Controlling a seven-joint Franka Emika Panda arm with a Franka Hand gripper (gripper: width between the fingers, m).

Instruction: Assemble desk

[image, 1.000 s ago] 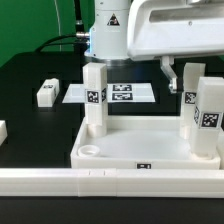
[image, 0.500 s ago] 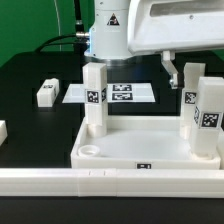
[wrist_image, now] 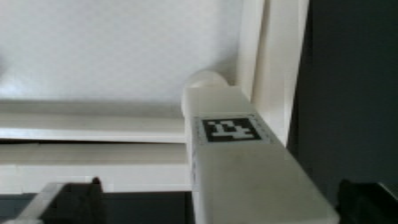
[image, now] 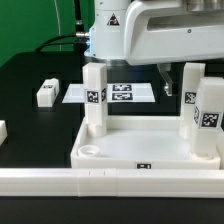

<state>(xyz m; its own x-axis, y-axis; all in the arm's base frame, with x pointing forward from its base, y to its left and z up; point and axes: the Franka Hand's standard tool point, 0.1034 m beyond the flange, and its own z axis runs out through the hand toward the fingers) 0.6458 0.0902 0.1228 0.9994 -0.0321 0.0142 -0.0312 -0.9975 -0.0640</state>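
My gripper will take its upper end (image: 211, 90), as the front leg leans crooked in the tabletop's corner, then stand the leg upright and turn it in the socket.
The white tabletop (image: 140, 150) lies rim up near the front, its rim (wrist_image: 267, 60) also showing in the wrist view. Three tagged white legs stand upright in its corners: one at the exterior view's left rear (image: 95, 98), one at the right rear (image: 190, 95) and one at the right front (image: 210, 118). The near-left socket (image: 88, 152) is a bare round hole. A fourth leg (image: 46, 93) lies loose on the black table. My gripper (image: 172, 80) hangs open over the right front leg. In the wrist view the gripper (wrist_image: 217, 205) straddles that leg (wrist_image: 231, 130) without touching it.
The marker board (image: 120, 93) lies flat behind the tabletop. A long white border rail (image: 100, 182) runs along the front edge. A small white piece (image: 2, 130) sits at the exterior view's far left. The arm's base (image: 105, 35) stands at the back.
The hand has shifted a little toward the exterior view's left, at the same height over the right front leg. Its jaws have stayed open. No part has moved.
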